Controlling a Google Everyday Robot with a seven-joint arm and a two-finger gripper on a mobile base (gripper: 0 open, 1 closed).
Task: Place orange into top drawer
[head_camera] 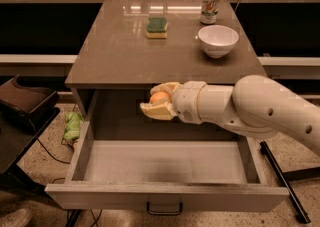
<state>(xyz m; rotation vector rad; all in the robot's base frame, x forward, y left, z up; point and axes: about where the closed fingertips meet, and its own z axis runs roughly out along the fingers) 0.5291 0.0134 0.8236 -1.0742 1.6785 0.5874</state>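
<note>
My gripper needs to let go of the orange near the middle of the top drawer's grey bottom (153, 147), back from the dark handle.
The top drawer (165, 197) is pulled out wide, its pale grey floor showing, with a dark handle on its front. My gripper (157, 102) reaches in from the right on a thick white arm and is shut on the orange (160, 98). It holds the fruit above the back of the drawer, just below the front edge of the cabinet top. The pale fingers (156, 112) wrap the orange above and below, so only part of it shows.
On the cabinet top (115, 56) stand a green-and-yellow sponge (157, 27), a white bowl (218, 40) and a soda can (210, 6). A dark chair (25, 103) stands at the left. A green cloth (72, 126) lies on the floor beside the drawer.
</note>
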